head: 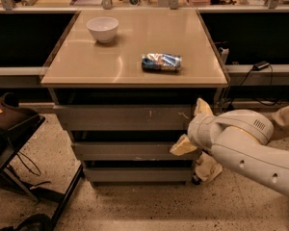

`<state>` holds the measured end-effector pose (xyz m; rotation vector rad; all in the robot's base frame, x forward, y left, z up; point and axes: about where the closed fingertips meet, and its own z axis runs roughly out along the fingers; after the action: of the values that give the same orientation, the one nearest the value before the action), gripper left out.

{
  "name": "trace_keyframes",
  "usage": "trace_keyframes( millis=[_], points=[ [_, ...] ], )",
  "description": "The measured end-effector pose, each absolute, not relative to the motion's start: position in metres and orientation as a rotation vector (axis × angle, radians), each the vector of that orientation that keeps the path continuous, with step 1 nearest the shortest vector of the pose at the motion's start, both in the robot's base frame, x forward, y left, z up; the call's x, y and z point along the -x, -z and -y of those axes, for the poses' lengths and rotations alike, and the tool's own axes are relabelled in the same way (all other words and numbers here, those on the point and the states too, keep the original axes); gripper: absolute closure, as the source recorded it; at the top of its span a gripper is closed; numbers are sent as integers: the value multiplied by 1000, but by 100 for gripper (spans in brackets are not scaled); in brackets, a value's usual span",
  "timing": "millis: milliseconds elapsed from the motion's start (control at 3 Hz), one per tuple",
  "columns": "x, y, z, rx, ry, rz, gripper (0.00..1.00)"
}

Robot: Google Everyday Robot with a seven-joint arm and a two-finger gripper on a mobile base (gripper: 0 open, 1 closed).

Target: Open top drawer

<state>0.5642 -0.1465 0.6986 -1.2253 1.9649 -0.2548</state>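
The robot's gripper should next move to the top drawer's upper edge (177, 106), near the end beside the white arm, and close there.
The top drawer (120, 117) is the wide grey front just under the tan countertop (91, 66), with pale scratch marks right of centre. A dark gap runs above it and nothing of its inside shows. My gripper (193, 127) is at the drawer's right end, on the white arm (250, 148) that comes in from the right. Its cream fingers are spread apart: the upper fingertip (203, 107) lies against the drawer's right edge, the lower one (182, 147) is in front of the second drawer. The gripper holds nothing.
Two narrower grey drawer fronts (130, 151) sit below. A white bowl (102, 29) and a blue and silver can (161, 61) lie on the countertop. A black stand (9, 129) with cables is on the floor at left. A pale object (208, 169) lies by the cabinet's right foot.
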Motion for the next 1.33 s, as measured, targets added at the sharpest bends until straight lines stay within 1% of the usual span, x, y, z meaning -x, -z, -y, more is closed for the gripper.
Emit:
trace_keyframes(
  millis=[333, 667, 1333],
  points=[
    [-580, -674, 153, 1226, 220, -1991, 0],
    [-631, -656, 152, 1252, 212, -1941, 0],
    [-647, -650, 149, 1248, 200, -1928, 0]
  ],
)
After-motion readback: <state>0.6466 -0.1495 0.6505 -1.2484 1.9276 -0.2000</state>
